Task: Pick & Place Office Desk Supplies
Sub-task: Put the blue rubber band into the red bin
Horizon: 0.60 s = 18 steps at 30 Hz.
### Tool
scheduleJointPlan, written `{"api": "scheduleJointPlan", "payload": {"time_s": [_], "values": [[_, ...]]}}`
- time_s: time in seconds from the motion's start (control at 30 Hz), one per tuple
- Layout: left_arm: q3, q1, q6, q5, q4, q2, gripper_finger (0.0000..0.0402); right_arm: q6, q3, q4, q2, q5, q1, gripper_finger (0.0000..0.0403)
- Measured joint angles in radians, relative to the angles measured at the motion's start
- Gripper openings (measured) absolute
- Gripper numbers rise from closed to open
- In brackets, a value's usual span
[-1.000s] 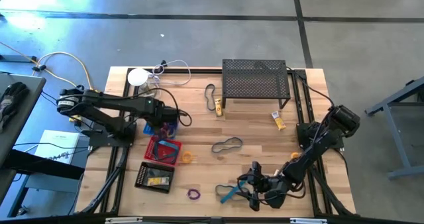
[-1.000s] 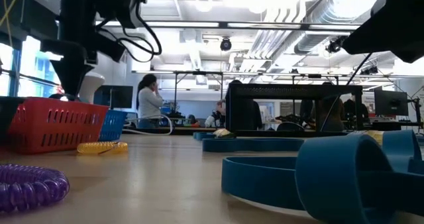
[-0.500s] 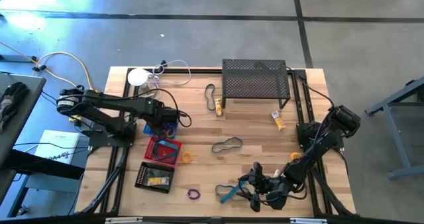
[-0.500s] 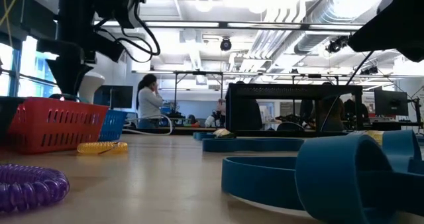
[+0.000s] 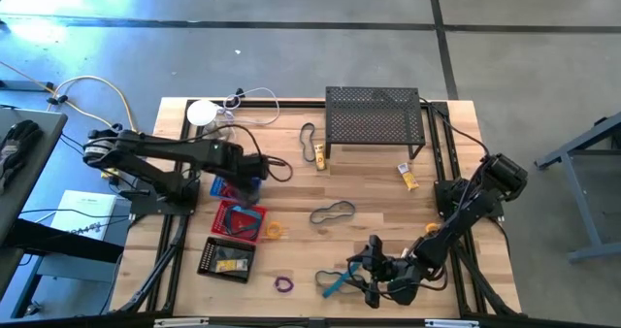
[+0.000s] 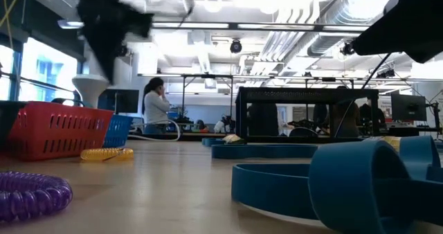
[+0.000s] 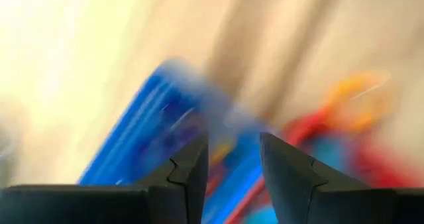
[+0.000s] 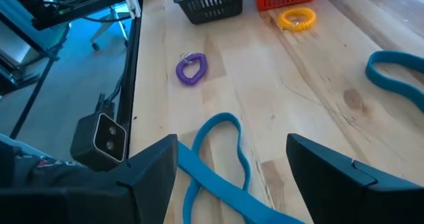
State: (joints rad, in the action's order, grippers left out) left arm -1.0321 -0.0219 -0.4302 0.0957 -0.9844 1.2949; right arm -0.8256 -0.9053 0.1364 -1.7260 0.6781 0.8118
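Observation:
My left gripper closes next on the end (image 5: 313, 217) that faces the red basket, on the loop in the middle of the table.
My right gripper (image 5: 357, 273) is open near the table's near edge, its fingers standing wide on either side of one end of a blue elastic loop (image 8: 222, 116) that lies flat on the wood (image 5: 333, 282). My left gripper (image 5: 254, 168) hangs open over the blue basket (image 5: 236, 187); its wrist view (image 7: 232, 141) is smeared and shows nothing between the fingers. Loose on the table lie a purple ring (image 5: 283, 284), an orange ring (image 5: 275, 231), two blue loops (image 5: 333, 212) (image 5: 308, 137) and two short yellow tubes (image 5: 408, 176) (image 5: 320, 156).
A red basket (image 5: 240, 221) and a black basket (image 5: 226, 257) sit near the blue one. The black mesh shelf (image 5: 374, 119) stands at the far edge, and the white round device (image 5: 202, 112) with its cable at the far left corner. A blue loop and a yellow tube lie between the baskets and the shelf.
My left gripper has moved quickly toward the table's right, from the blue basket's left part across it, and has risen a little in the low view. The right arm and the loose items have stayed where they were.

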Motion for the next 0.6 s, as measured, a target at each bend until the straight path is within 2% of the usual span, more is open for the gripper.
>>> {"api": "scheduleJointPlan", "payload": {"time_s": [0.07,0.2,0.53,0.6], "values": [[0.001,-0.038,0.027,-0.039,0.163,0.000,0.0128,0.012,0.000,0.001,0.000,0.000,-0.005,0.0270],[0.004,-0.133,0.149,-0.023,0.458,0.032,0.0128,0.019,0.000,0.000,0.000,-0.004,-0.010,0.0270],[0.008,-0.326,0.466,0.020,0.916,0.289,0.0128,0.020,0.000,-0.009,0.000,-0.028,-0.008,0.0270],[0.008,-0.343,0.501,0.062,0.992,0.342,0.0128,0.012,0.000,-0.006,0.000,-0.028,-0.006,0.0270]]}}
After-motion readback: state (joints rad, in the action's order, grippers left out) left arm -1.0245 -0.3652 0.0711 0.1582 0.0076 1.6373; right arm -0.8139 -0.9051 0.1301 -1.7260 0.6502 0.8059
